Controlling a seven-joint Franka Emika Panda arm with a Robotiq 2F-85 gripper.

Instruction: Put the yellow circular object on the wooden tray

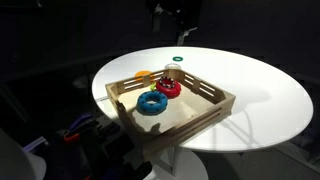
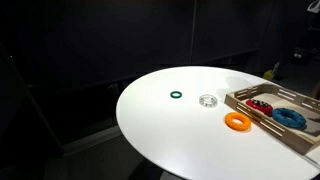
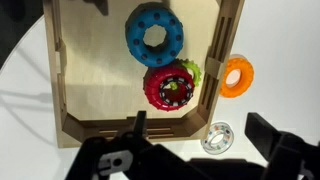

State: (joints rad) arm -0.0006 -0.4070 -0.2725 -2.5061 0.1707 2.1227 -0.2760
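Note:
The yellow ring's far side [image 1: 146,71] [image 3: 249,86], the one facing away from the wooden tray, is the next place my gripper will go to and close on.
The yellow circular object [image 3: 237,76] is an orange-yellow ring lying flat on the white table, just outside the wooden tray's side wall. It shows in both exterior views [image 2: 237,121] [image 1: 143,75]. The wooden tray [image 3: 100,126] is pale and rectangular with low sides [image 2: 245,97] [image 1: 190,120]. It holds a blue ring [image 3: 155,35] and a red ring [image 3: 172,88]. My gripper [image 3: 205,140] is open and empty. It hangs above the tray's corner, and the yellow ring lies ahead of its right finger.
A clear ring [image 3: 216,137] lies on the table between my fingers, beside the tray corner [image 2: 208,101]. A small green ring [image 2: 176,96] lies farther out on the round white table [image 2: 170,130]. A green piece [image 3: 191,72] sits beside the red ring. The surroundings are dark.

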